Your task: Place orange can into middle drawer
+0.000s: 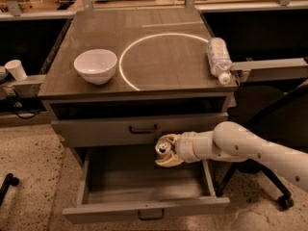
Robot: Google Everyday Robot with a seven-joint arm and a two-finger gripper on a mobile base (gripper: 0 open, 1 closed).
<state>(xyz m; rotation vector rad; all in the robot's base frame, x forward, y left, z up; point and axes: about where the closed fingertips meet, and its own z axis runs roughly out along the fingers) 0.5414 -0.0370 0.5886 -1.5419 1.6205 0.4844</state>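
Observation:
The orange can will leave my gripper when I let go of it near the middle of the open drawer's bottom (160, 176), straight behind the drawer's front handle.
The orange can (162, 147) is held in my gripper (166, 150), its silver pull-tab top facing the camera. The gripper is shut on the can and reaches in from the right on a white arm. It hangs over the back right part of the open middle drawer (144, 208), just below the front of the closed drawer (142, 128) above. The middle drawer is pulled out, and its inside shows nothing in it.
On the cabinet top stand a white bowl (96, 65) at the left and a clear plastic bottle (217, 57) lying at the right edge. A white cup (16, 69) sits on a ledge at the far left. An office chair base (284, 201) stands at the lower right.

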